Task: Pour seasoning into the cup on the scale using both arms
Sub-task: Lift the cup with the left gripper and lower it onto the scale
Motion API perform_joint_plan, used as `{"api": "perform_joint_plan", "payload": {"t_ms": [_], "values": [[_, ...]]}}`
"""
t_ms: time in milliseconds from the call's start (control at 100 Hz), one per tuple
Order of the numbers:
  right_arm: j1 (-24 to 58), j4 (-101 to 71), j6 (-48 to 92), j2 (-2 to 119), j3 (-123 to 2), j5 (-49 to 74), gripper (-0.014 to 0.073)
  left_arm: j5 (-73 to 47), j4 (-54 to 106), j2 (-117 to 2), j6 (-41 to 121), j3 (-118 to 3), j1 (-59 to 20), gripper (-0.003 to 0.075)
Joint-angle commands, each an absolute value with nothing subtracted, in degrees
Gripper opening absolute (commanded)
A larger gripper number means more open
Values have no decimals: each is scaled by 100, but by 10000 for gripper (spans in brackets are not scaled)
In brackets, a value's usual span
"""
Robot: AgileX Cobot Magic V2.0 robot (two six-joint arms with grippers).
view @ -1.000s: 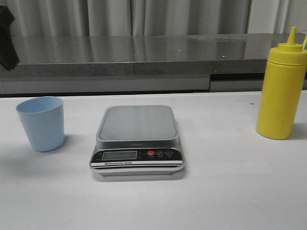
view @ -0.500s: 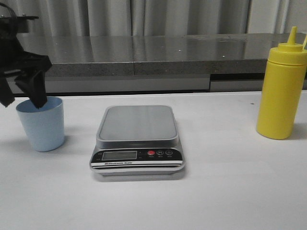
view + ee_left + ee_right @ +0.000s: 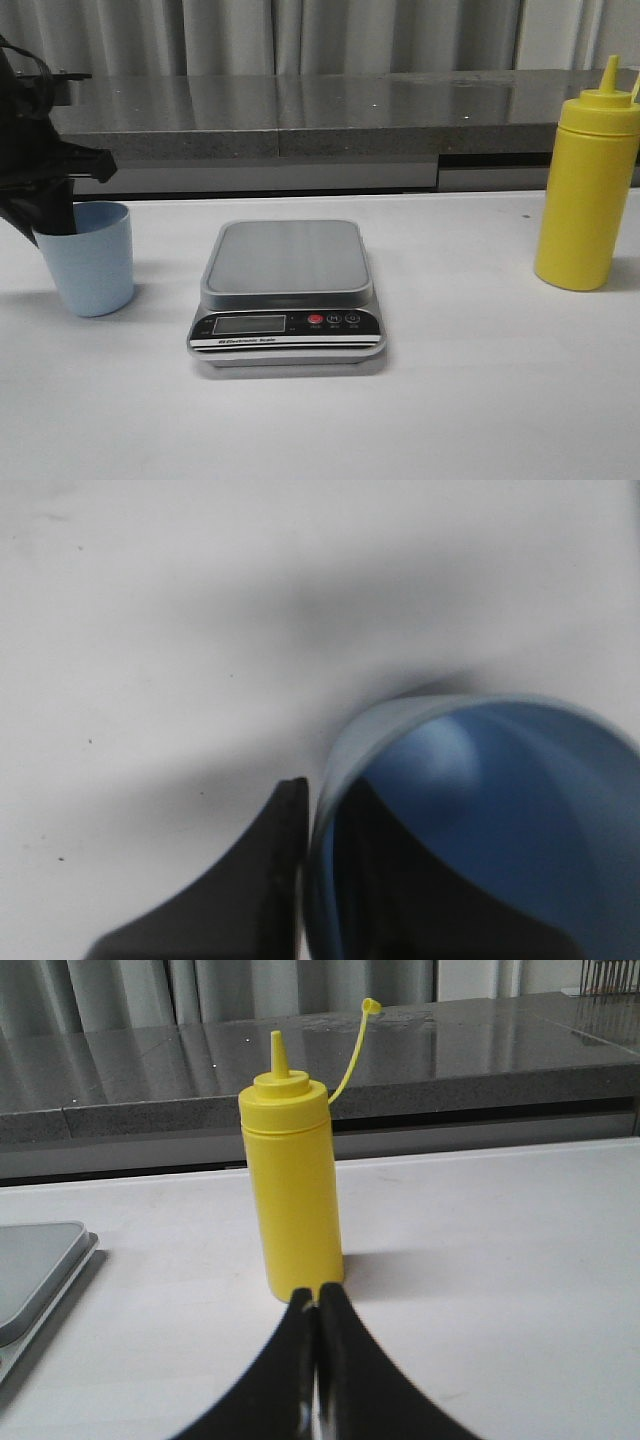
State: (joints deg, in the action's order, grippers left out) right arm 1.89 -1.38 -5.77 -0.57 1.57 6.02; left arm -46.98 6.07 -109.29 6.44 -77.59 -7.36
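Observation:
The scale has a bare platform [image 3: 285, 259]. My left gripper needs to release the pale blue cup on the middle of it.
The pale blue cup [image 3: 95, 265] stands on the white table, left of the scale [image 3: 287, 255]. My left gripper [image 3: 50, 215] has come down on the cup's left rim. In the left wrist view the gripper [image 3: 320, 802] has one finger outside the cup [image 3: 500, 810] and one inside, pinching the wall. The yellow seasoning bottle [image 3: 585, 200] stands upright at the far right, its nozzle cap hanging open. My right gripper [image 3: 317, 1288] is out of the front view; in the right wrist view it is shut and empty, well short of the bottle [image 3: 293, 1200].
A grey stone ledge [image 3: 300, 110] runs along the back of the table, with curtains behind it. The scale's corner [image 3: 40, 1260] shows in the right wrist view. The scale's platform carries nothing.
My left gripper came in from the upper left, dropped onto the cup's rim and closed from wide open onto its wall. The cup, scale and bottle have not moved.

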Motion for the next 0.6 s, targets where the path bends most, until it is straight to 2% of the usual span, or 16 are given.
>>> {"api": "perform_joint_plan", "payload": {"t_ms": [0, 370, 590], "values": [[157, -84, -560, -178, 58, 155, -68, -4540, 763, -10635, 605, -7931, -765, -20], [157, -84, -560, -178, 58, 155, -68, -4288, 888, -9779, 605, -7967, -863, -20], [157, -84, -560, -178, 58, 155, -68, -4720, 900, -9751, 939, -8665, -1623, -20]]}}
